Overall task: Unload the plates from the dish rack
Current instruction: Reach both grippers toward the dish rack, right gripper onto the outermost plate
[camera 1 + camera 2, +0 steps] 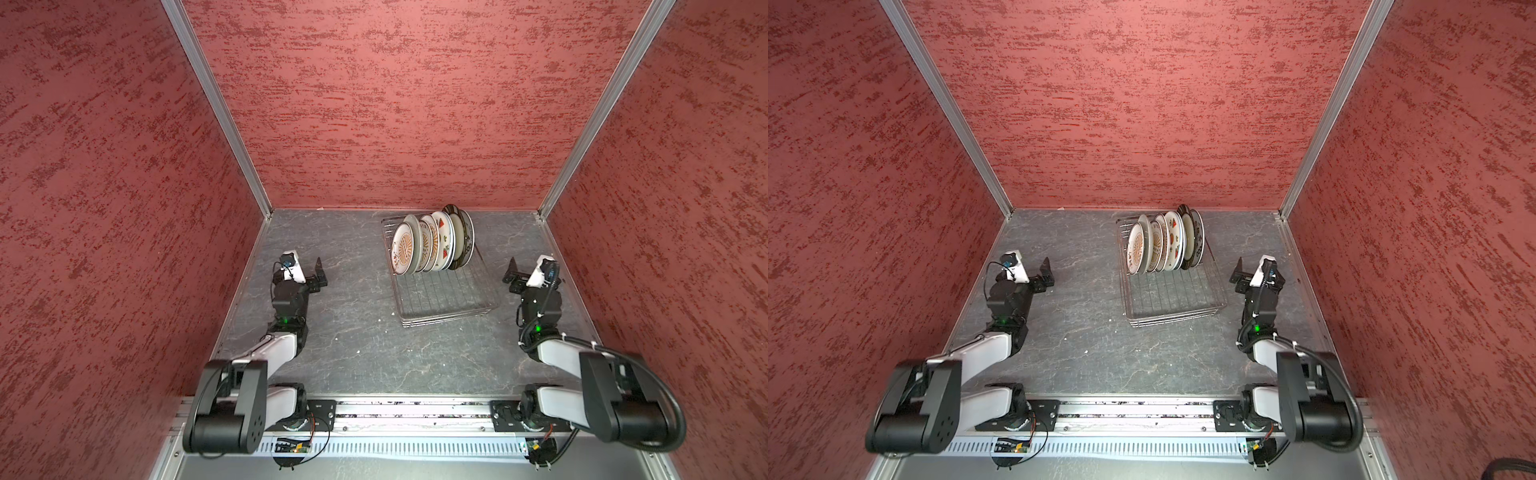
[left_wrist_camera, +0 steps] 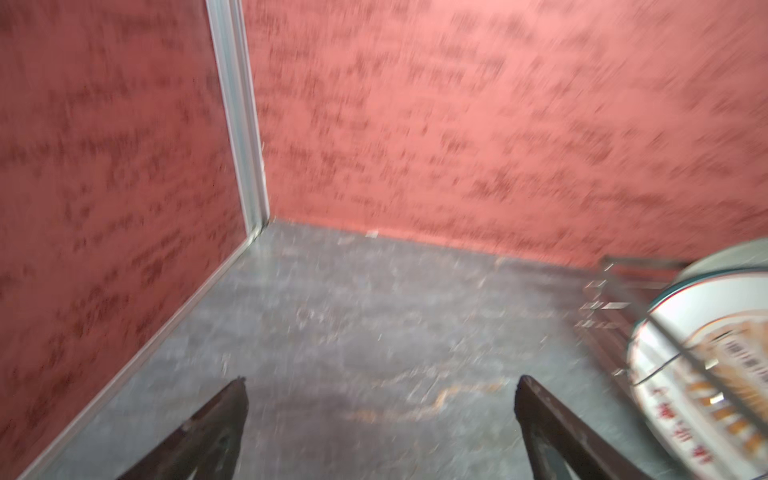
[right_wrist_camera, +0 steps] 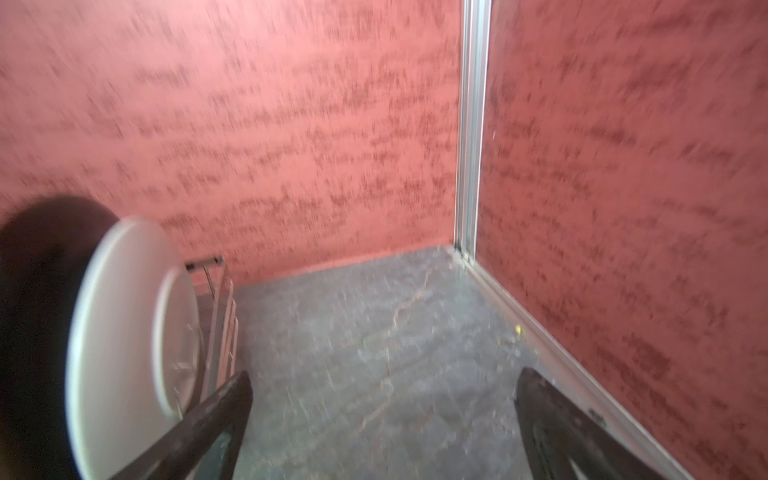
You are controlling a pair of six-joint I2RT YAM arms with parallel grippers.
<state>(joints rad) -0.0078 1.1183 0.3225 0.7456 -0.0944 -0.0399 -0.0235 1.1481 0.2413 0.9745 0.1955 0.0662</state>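
My right gripper is to close next on the near-side rim [image 1: 455, 266] of the larger dark plate, which stands just inside the white plate at the end of the row.
Several plates [image 1: 432, 243] [image 1: 1165, 245] stand on edge in a row at the far end of the silver wire dish rack [image 1: 449, 295] [image 1: 1175, 299], right of the table's middle. The nearest has an orange sunburst print [image 2: 706, 345]; the farthest are a white one [image 3: 124, 316] and a larger dark one [image 3: 37, 291]. My left gripper [image 1: 318, 276] [image 1: 1045, 272] [image 2: 382, 380] hovers open and empty to the left of the rack, well apart from it. On the rack's right side my right gripper [image 1: 512, 272] [image 1: 1239, 272] [image 3: 386, 374] is open and empty, close to its edge.
Red textured walls [image 1: 395, 104] close the cell on three sides, with aluminium corner posts [image 1: 216, 104] [image 1: 602, 104]. The grey stone-look tabletop [image 1: 353, 332] lies bare between the left arm and the rack. A metal rail [image 1: 415, 415] with both arm bases runs along the front edge.
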